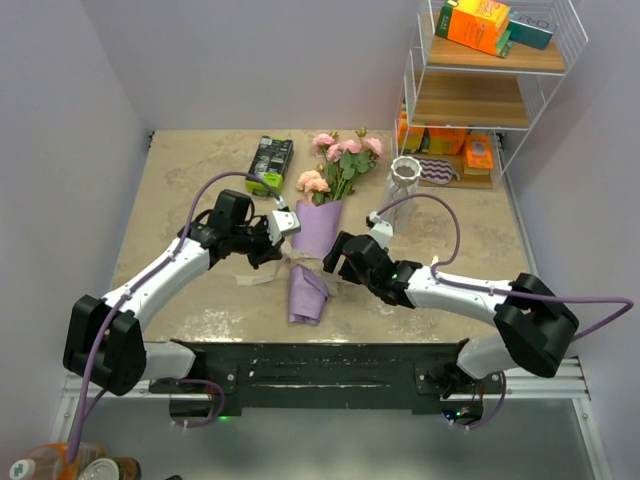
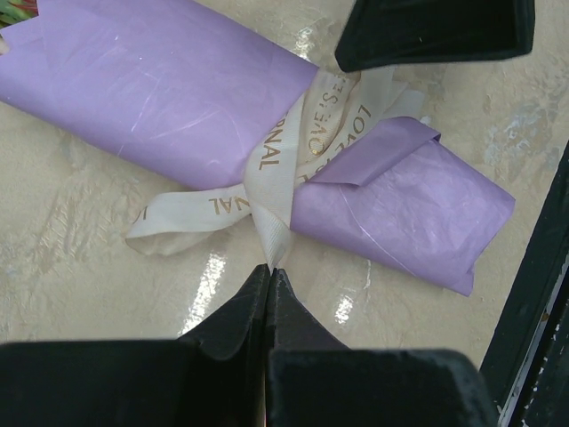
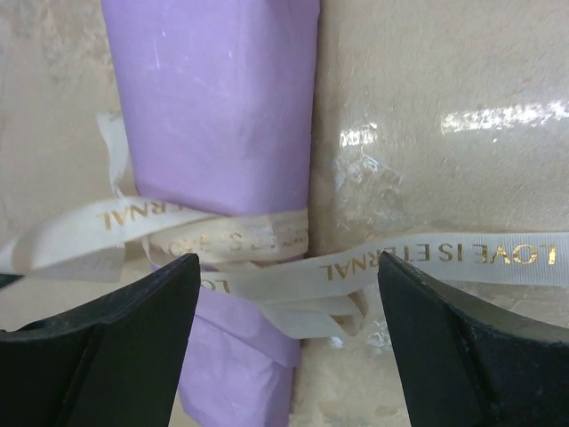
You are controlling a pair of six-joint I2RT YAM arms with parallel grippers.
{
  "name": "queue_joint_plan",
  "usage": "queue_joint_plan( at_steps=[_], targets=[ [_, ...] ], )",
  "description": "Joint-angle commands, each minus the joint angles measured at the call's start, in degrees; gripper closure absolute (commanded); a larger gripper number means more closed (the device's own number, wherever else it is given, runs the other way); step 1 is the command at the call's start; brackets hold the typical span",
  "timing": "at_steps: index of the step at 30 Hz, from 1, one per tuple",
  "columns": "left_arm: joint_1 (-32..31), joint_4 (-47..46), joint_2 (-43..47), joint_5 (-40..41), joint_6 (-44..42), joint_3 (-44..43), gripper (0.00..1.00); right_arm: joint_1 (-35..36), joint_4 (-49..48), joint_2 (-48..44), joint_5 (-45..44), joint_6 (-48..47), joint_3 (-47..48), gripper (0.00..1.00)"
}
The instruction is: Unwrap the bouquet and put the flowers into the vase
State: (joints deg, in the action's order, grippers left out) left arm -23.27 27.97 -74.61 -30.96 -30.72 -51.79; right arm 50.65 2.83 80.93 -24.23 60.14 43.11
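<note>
The ribbon's long tail lies loose from its knot across the lilac paper, so it should be taken by my right gripper at the tail (image 3: 233,283) near the knot before pulling.
The bouquet (image 1: 318,232) lies on the table, its lilac paper cone (image 2: 160,89) pointing toward me and its pink flowers (image 1: 340,158) toward the back. A beige ribbon (image 2: 267,169) with gold lettering is tied round the cone. My left gripper (image 2: 269,265) is shut on a loop of that ribbon, at the cone's left side (image 1: 272,250). My right gripper (image 3: 289,267) stands open at the cone's right side (image 1: 332,262), its jaws straddling the ribbon's knot and a loose tail (image 3: 444,260) without touching them. The off-white ribbed vase (image 1: 404,175) stands upright at the back right.
A white wire shelf (image 1: 418,95) with orange boxes (image 1: 478,25) stands at the back right, just behind the vase. A dark packet (image 1: 270,160) lies beside the bouquet's flowers on the left. The black mounting rail (image 1: 320,365) runs along the near edge.
</note>
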Motion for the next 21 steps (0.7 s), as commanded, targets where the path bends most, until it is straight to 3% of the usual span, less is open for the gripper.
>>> queue_joint_plan(
  at_steps=[1,14,21],
  targets=[
    [0.2,-0.2,1.6,0.1,-0.7,-1.2,1.00,0.3,-9.0,0.7,7.2,-4.1,-3.5,0.16],
    [0.2,-0.5,1.7,1.1,-1.7,-0.5,1.00,1.0,-14.5,7.9,11.0,-4.4,-0.6,0.23],
    [0.2,-1.0,1.8,2.0,-2.2,-0.2,1.00,1.3,-16.2,6.0,10.3,-4.9,-0.7,0.53]
  ],
)
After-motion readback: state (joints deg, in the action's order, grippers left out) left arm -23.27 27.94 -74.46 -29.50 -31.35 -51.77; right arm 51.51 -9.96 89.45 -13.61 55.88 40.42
